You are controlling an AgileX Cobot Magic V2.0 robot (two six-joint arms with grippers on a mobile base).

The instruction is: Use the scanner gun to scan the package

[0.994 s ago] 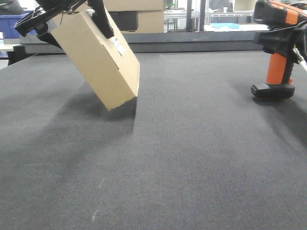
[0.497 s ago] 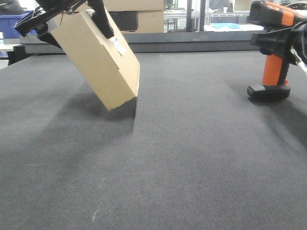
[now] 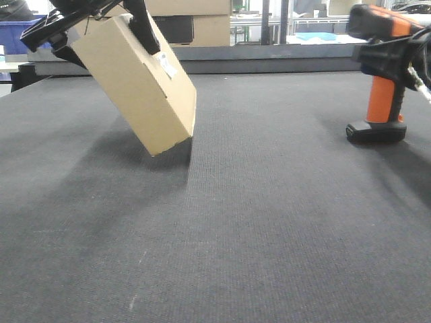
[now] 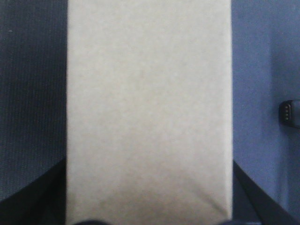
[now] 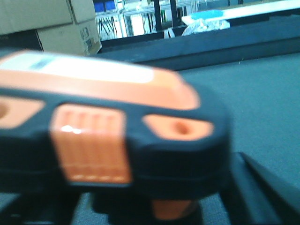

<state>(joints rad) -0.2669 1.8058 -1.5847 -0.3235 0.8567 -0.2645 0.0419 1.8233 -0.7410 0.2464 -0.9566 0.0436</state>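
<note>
Next, my left gripper puts the package down on the dark mat (image 3: 34,143) in front of the blue crate.
The package (image 3: 138,84), a tan cardboard box, hangs tilted at the upper left, its lowest corner close to the dark mat. A small white label (image 3: 163,65) shows on its right face. My left gripper (image 3: 101,30) is shut on the package's upper end, one black finger on each side. In the left wrist view the package (image 4: 149,108) fills the middle, with dark fingers (image 4: 243,194) at the bottom corners. The scanner gun (image 3: 385,94) stands upright at the far right, its black base low over the mat. My right gripper (image 3: 399,57) is shut just under its head. The scanner gun's head (image 5: 117,131) fills the right wrist view, blurred.
Larger cardboard boxes with a dark panel (image 3: 195,23) stand behind the table's raised back edge (image 3: 269,62). A blue crate (image 3: 17,37) sits at the far left. A small black part (image 4: 290,115) shows at the right edge of the left wrist view.
The scanner gun has shifted a little to the left in my right gripper. The package and left gripper have not moved.
</note>
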